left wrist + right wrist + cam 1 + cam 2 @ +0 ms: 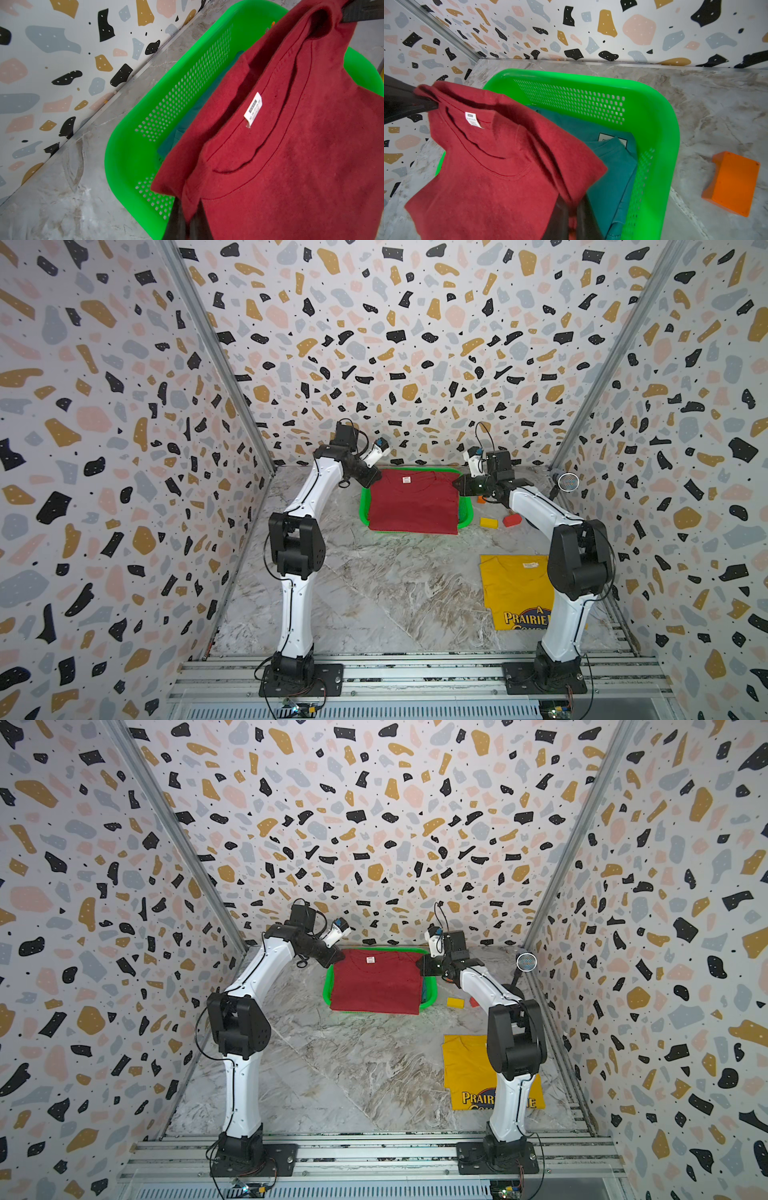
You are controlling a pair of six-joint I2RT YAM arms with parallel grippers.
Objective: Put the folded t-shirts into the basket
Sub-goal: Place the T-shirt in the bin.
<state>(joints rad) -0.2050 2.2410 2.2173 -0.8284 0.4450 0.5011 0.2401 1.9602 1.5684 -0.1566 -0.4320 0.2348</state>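
Next, my right gripper takes the dark red t-shirt, now spread over the green basket, to the top of the teal t-shirt inside the green basket [418, 503]. It will let go of it there.
The dark red t-shirt [411, 502] [374, 986] hangs spread over the green basket [364, 506] [327, 990], its front edge draped over the basket's near rim. My left gripper [376, 477] [190, 220] is shut on its far left corner. At the far right corner, my right gripper [457, 485] [572, 220] is shut on the cloth. A teal t-shirt [612, 166] [172, 137] lies folded inside the basket [660, 128] under the red shirt [492, 176] [291, 145]. The yellow t-shirt [511, 589] [465, 1065] lies flat on the table near the right arm's base, partly hidden by that arm.
An orange block [733, 182], a yellow block [488, 522] and a red block [512, 519] lie on the marble table to the right of the basket. A round mesh microphone [568, 482] stands at the back right corner. Patterned walls close in the back and both sides.
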